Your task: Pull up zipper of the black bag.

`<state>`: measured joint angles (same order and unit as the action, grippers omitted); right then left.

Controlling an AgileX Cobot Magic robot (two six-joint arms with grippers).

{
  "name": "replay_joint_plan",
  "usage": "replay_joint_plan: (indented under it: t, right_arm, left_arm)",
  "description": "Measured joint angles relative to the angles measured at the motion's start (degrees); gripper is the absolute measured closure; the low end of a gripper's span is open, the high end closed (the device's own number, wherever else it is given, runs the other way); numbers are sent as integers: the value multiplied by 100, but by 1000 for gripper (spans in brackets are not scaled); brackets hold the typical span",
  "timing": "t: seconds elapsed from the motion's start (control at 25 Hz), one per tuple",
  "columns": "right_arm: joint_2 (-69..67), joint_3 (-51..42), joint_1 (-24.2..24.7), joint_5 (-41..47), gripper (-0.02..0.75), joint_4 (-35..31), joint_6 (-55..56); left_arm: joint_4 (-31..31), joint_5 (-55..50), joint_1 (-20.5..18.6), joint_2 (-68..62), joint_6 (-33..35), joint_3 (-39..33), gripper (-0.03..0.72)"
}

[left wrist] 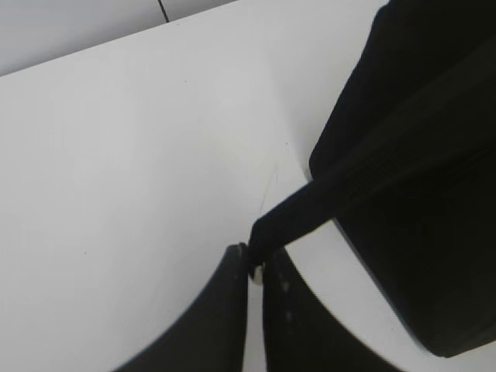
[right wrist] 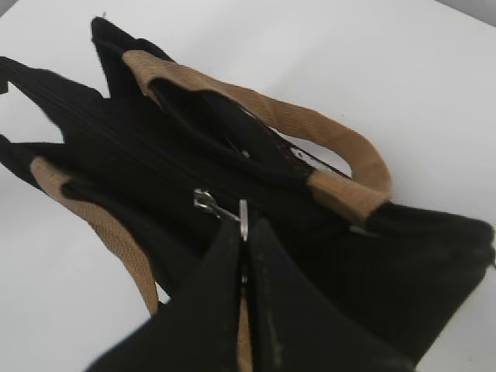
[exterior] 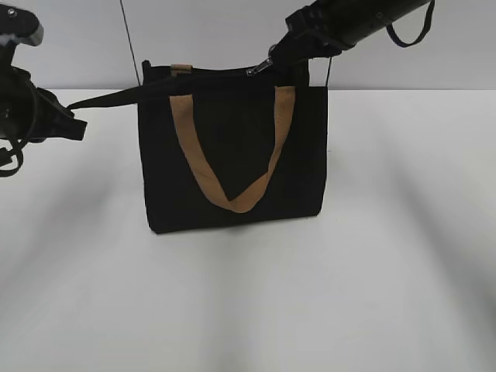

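Note:
The zipper, now on the bag's top zip line, will be let go by my right gripper at the bag's top edge [exterior: 280,78], just above the nearer end of the tan handle.
The black bag [exterior: 232,167] stands upright on the white table, its tan handle [exterior: 232,198] hanging in a V across its face. The silver zipper [exterior: 260,67] sits on the top zip line, right of the middle. My right gripper [exterior: 277,60] is shut on the zipper's pull tab [right wrist: 242,217]; the slider [right wrist: 203,200] shows just ahead of the fingertips. My left gripper [exterior: 77,116] is shut on the end of a black strap [left wrist: 298,213] that runs taut from the bag's top left corner. The bag's side [left wrist: 418,170] fills the right of the left wrist view.
A thin black cable [exterior: 130,39] hangs behind the bag at the left. A black loop [exterior: 407,35] dangles from the right arm. The white table [exterior: 248,302] stretches bare in front of the bag.

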<state>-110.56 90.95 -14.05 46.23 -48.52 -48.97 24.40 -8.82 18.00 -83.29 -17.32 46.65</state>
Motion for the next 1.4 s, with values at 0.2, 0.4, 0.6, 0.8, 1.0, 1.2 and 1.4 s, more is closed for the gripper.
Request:
replay_joint_plan:
  t: [0.2,0.4,0.6,0.8,1.0,1.2,1.4]
  right_arm:
    - [40,0,50,60,753,445,173]
    - [40,0,80,49,753,732,364]
    - [40,0,80,49,753,838,460]
    - [40,0,80,43,753,969,620]
    - [134,0,92,47,649,1028,695]
    - [422,0,92,138,311,1051,708]
    - [627,0,92,679,172,1058,1051]
  left_arm:
    - [0,-57,0,0,0,0,668]
    - [-10,-143,0,0,0,0,668]
    - [-15,-143,0,0,0,0,668]
    - [-28,-143,0,0,0,0,668]
    - [-266,-213,0,0,0,0,580]
    - [-700,-301,-10,56,0,0,207]
    - [-1250,-740,-10,385,0,0,121]
